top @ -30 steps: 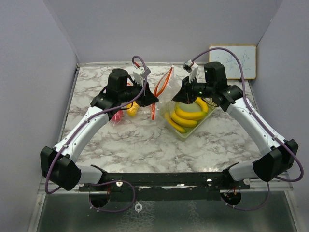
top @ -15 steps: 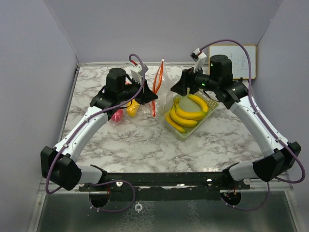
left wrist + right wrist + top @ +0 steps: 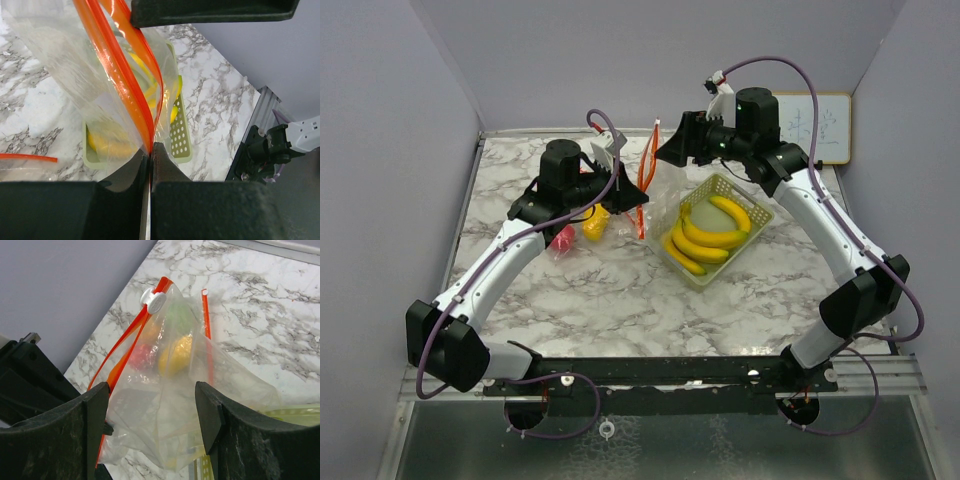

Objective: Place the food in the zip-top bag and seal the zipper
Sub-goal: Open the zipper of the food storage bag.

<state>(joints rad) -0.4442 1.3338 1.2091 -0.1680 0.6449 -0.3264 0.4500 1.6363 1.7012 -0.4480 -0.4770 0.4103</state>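
The bag's two orange strips are pinched together in my left gripper, so it should open, take just one orange strip (image 3: 106, 54) and pull it away from the other strip.
A clear zip-top bag (image 3: 655, 190) with an orange zipper strip (image 3: 117, 60) stands between the arms. My left gripper (image 3: 636, 205) is shut on the bag's orange edge (image 3: 150, 146), holding it up. In another bag on the table, left of the held one, lie a red fruit (image 3: 142, 356), a yellow fruit (image 3: 175, 354) and a green apple (image 3: 177, 315). A white slider (image 3: 153, 299) sits at the zipper's top end. My right gripper (image 3: 152, 410) hangs open above the bag, its fingers on either side with nothing between them. Yellow bananas (image 3: 708, 238) lie in the tray.
The pale green mesh tray (image 3: 752, 207) sits right of the bag on the marble table. A framed whiteboard (image 3: 817, 128) leans on the back right wall. Purple walls close in the table's left, back and right sides.
My right gripper has opened and lifted back and to the left, from over the tray to above the bag. The bag's top has shifted left. The left arm has stayed put.
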